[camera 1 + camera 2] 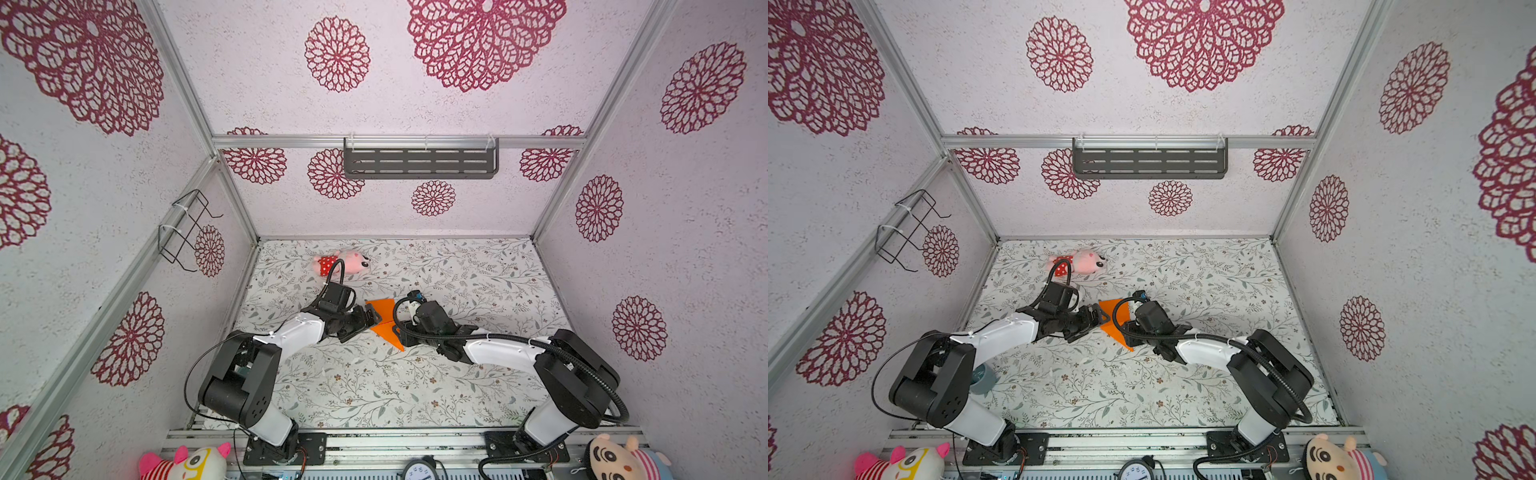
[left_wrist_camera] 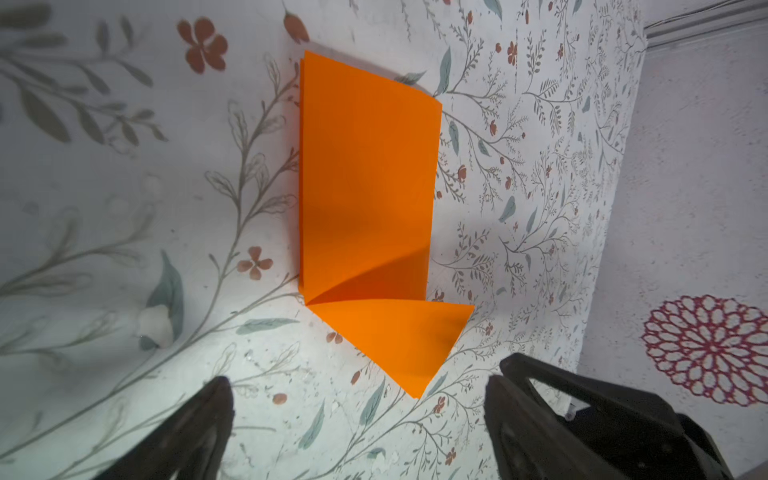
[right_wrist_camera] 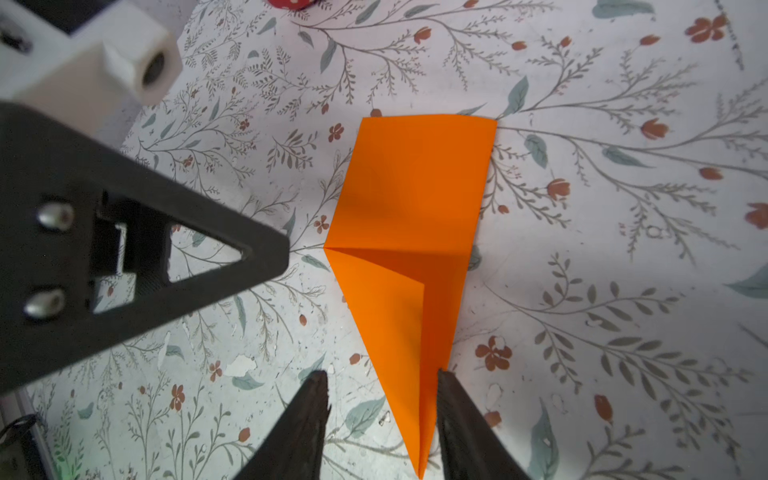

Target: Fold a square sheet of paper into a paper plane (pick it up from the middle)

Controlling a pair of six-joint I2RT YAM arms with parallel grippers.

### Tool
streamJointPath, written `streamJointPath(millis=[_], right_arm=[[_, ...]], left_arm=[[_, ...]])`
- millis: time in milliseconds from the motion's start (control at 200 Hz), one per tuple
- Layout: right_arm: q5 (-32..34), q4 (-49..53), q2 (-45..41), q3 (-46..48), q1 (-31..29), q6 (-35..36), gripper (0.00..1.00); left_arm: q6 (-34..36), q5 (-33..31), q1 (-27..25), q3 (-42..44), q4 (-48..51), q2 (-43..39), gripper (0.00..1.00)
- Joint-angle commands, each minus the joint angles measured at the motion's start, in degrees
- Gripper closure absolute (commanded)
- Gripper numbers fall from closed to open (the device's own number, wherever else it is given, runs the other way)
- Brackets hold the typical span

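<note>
The folded corner's edge sticks up off the orange sheet; my right gripper needs to close on that edge (image 3: pixel 418 449) next, before my left gripper pinches the paper.
The orange sheet of paper (image 1: pixel 384 316) (image 1: pixel 1108 309) lies on the floral table, folded into a long strip with a pointed flap standing up at one end. My left gripper (image 1: pixel 372 315) (image 1: pixel 1102 316) (image 2: pixel 359 378) is open wide and holds nothing; the folded corner lies just ahead of its fingers. My right gripper (image 1: pixel 397 332) (image 1: pixel 1129 338) (image 3: pixel 381 374) is open on the opposite side. The paper's pointed tip lies on the table between its fingers, close against one of them. No finished paper plane is in view.
A pink plush toy (image 1: pixel 349 262) (image 1: pixel 1086 262) lies behind the left arm. A grey slotted shelf (image 1: pixel 419 162) hangs on the back wall and a wire rack (image 1: pixel 187 228) on the left wall. More plush toys (image 1: pixel 187 463) (image 1: pixel 619 457) sit at the front rail.
</note>
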State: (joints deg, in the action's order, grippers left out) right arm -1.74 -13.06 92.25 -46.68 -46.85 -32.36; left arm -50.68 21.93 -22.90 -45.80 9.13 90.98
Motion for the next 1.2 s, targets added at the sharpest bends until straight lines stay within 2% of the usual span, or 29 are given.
streamJointPath(millis=[0,135,245,645,1196], right_arm=[[-1.8,-2.1,0.8,-0.1,1.7,-3.5,0.54],[-6.5,-2.8,3.8,-1.9,3.1,-3.6,0.6],[-6.3,-0.5,6.7,-4.4,3.3,-3.1,0.66],[-5.5,1.6,11.3,-7.4,4.4,-2.1,0.8],[-5.6,3.3,14.0,-8.2,4.9,-2.2,0.83]], left_arm=[[-4.2,3.7,-0.5,1.8,-9.2,-0.9,0.03],[-4.2,4.9,-0.9,1.9,-9.1,1.0,0.03],[-4.8,6.7,-0.9,1.5,-9.6,3.2,0.0],[-6.2,12.5,-0.4,-0.5,-13.1,9.8,0.28],[-6.1,15.4,1.2,-1.4,-16.3,13.0,0.52]])
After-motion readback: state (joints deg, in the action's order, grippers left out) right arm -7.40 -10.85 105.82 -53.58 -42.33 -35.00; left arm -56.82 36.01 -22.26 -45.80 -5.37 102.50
